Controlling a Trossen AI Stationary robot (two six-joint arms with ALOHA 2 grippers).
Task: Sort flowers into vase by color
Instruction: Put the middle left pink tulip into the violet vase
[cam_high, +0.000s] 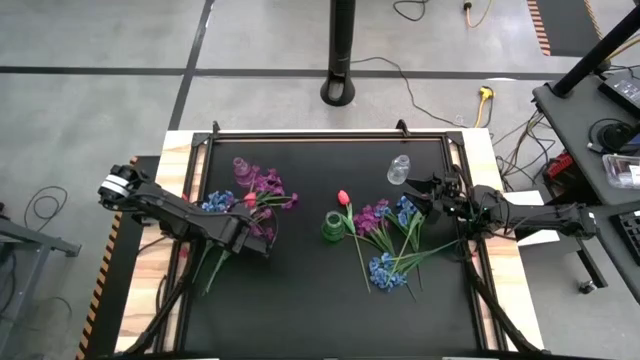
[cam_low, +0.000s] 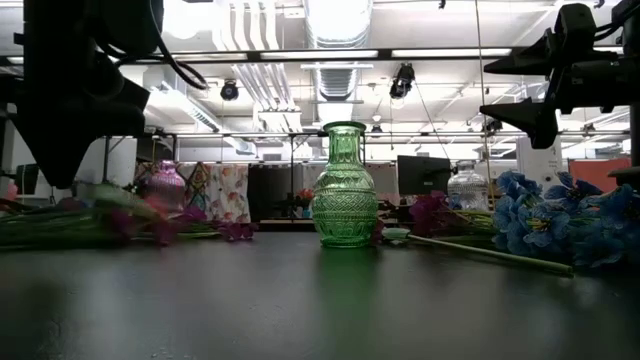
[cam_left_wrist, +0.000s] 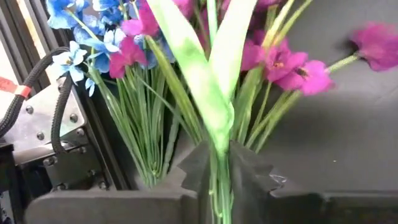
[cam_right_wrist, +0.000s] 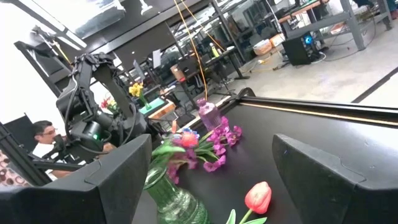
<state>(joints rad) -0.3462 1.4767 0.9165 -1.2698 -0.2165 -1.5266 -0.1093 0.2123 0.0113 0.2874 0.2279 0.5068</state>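
Observation:
Other thin green stems sit beside the red tulip's stem between my left gripper's fingers, so next I open them and pinch only the tulip's stem (cam_left_wrist: 222, 154) below its leaves.
Two heaps of long-stemmed flowers lie on the black table. The left heap (cam_high: 258, 195) holds purple-magenta sprays, blue blooms and a red tulip (cam_high: 250, 198). The right heap (cam_high: 390, 240) holds blue blooms (cam_high: 386, 270), a purple spray and a second red tulip (cam_high: 343, 197). A green vase (cam_high: 332, 227) stands upright between the heaps. My left gripper (cam_high: 245, 235) is at the near side of the left heap, not yet shut, with green stems between its fingers. My right gripper (cam_high: 420, 190) hovers open over the far end of the right heap, touching nothing. My left gripper has a green leafy stem (cam_left_wrist: 219, 171) between its two still-parted fingers (cam_left_wrist: 252, 174), below the spot where two broad leaves (cam_left_wrist: 214, 74) spread apart. The fingers lie across the stem, which runs on toward the left heap's blooms. Whether it is lifted clear cannot be told.
A purple vase (cam_high: 241, 167) stands at the far end of the left heap and a clear vase (cam_high: 399, 170) just beyond my right gripper. The table's near half (cam_high: 320, 310) is mostly bare black mat, with some blue blooms and stems reaching into it. A raised frame (cam_high: 330, 135) edges the table. A person (cam_right_wrist: 43, 134) sits beyond it.

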